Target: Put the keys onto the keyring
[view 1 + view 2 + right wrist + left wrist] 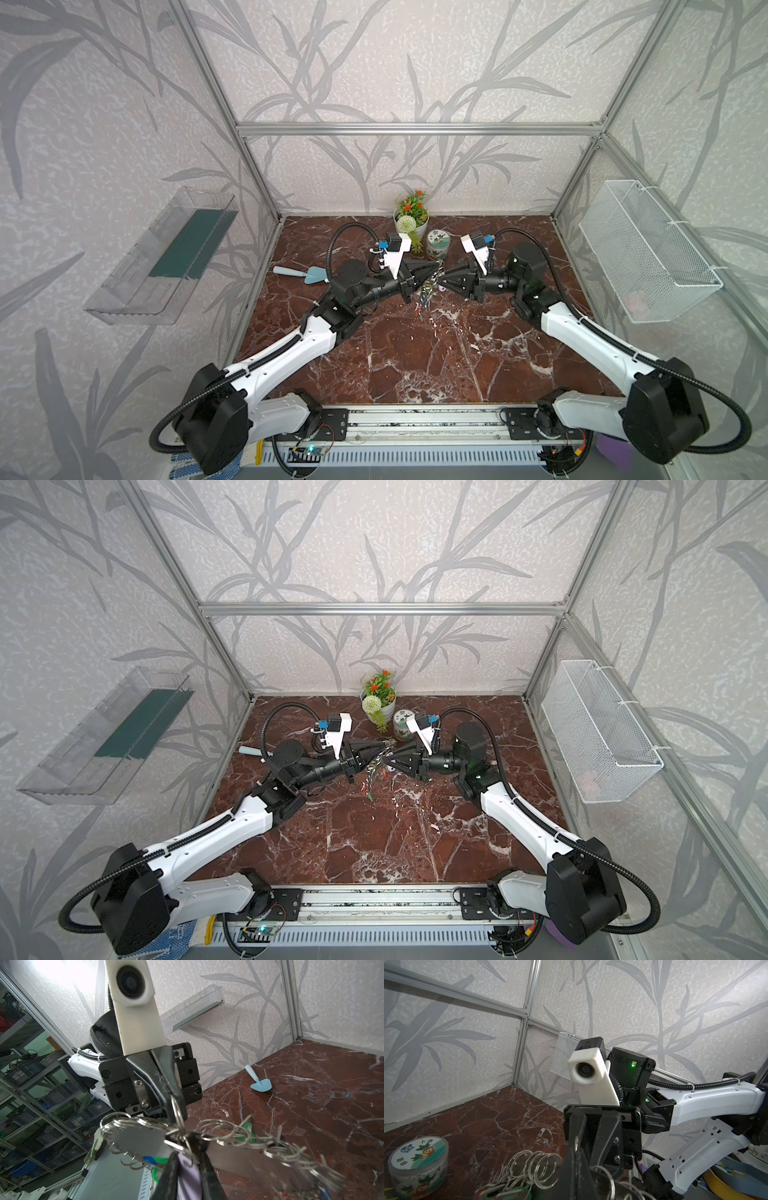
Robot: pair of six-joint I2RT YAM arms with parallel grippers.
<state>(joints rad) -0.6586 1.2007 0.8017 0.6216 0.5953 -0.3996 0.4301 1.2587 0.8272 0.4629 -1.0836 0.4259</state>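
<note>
The lilac tag's small ring hangs by my left fingers, so next my right gripper releases it and pinches the loop's wire (pixel 179 1116).
The keyring (pixel 427 291) hangs above the middle of the marble table (pixel 415 365), a silvery loop crowded with small rings, grey keys and coloured tags. My left gripper (pixel 438 263) is shut on its loop from the left; the wire sits pinched between the fingers (pixel 578 1159), with the rings (pixel 533 1164) bunched beside them. From the right, my right gripper (pixel 444 284) meets it tip to tip. In the right wrist view its jaws (pixel 188 1160) are shut on the pale lilac tag of the keys (pixel 188 1180), and the tag's small ring lies against the keyring (pixel 228 1131).
A flower pot (pixel 412 220) and a round printed tin (pixel 437 244) stand just behind the grippers. A blue trowel (pixel 308 274) lies at the left. A clear shelf (pixel 166 257) hangs on the left wall, a white wire basket (pixel 648 249) on the right.
</note>
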